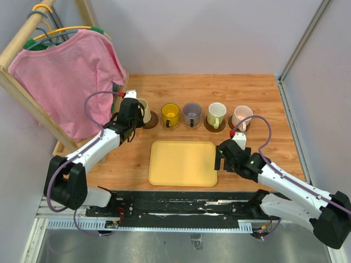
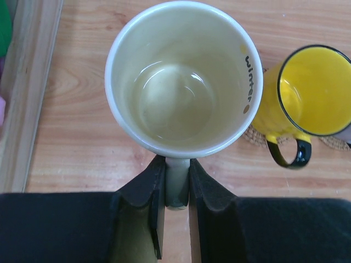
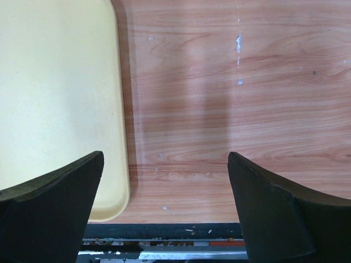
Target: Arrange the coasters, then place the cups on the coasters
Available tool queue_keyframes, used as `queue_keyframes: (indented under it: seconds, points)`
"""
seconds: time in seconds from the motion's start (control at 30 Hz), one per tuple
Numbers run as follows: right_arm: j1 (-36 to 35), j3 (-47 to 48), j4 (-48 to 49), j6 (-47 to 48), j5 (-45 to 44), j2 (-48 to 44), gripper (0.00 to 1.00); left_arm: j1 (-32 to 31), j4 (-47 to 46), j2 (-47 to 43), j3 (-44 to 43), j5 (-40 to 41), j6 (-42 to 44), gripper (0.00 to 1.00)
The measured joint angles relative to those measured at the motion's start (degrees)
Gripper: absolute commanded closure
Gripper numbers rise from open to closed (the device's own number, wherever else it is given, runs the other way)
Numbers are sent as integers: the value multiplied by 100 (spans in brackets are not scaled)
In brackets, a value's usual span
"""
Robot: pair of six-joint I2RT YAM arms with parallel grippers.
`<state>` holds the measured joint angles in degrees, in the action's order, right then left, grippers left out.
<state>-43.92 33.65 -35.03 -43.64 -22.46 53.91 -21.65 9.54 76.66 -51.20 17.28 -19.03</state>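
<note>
The cream cup will go down from my left gripper onto the dark coaster (image 1: 148,119), in the spot between the yellow cup and the wooden rack.
My left gripper (image 2: 176,175) is shut on the handle of the cream cup (image 2: 181,82), which is held upright at the left end of the row. From above, that cup (image 1: 143,109) is over a dark coaster (image 1: 153,120), held up clear of it. To its right the yellow cup (image 1: 170,114), purple-grey cup (image 1: 192,114), white cup (image 1: 216,114) and pink cup (image 1: 242,116) each stand on a coaster. A woven coaster (image 2: 253,134) shows under the yellow cup (image 2: 315,90). My right gripper (image 3: 164,164) is open and empty, low over bare wood beside the tray.
A yellow tray (image 1: 182,163) lies at the front middle, its right edge (image 3: 118,109) by my right gripper's left finger. A wooden rack with a pink shirt (image 1: 66,76) stands at the far left, with its base (image 2: 22,93) close beside the cream cup. The table's front edge (image 3: 164,226) is near.
</note>
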Motion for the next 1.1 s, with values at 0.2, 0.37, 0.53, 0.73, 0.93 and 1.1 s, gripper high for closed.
queue_keyframes:
  seconds: [0.2,0.37,0.53,0.73,0.93,1.1]
  points:
    - [2,72,-92,-2,-221,-87,4,234,-608,573,0,-284,125,99]
    - [2,155,-149,-2,-308,-63,4,262,-820,1012,-4,-501,251,99]
    - [2,219,-151,-2,-337,-13,4,262,-870,1211,-11,-599,361,99]
    - [0,219,-149,-2,-350,52,4,262,-1047,1255,-11,-605,413,99]
    - [0,221,-140,-2,-348,114,4,262,-1169,1379,-24,-601,470,99]
    - [2,221,-129,-2,-348,129,4,262,-1189,1471,-24,-601,485,99]
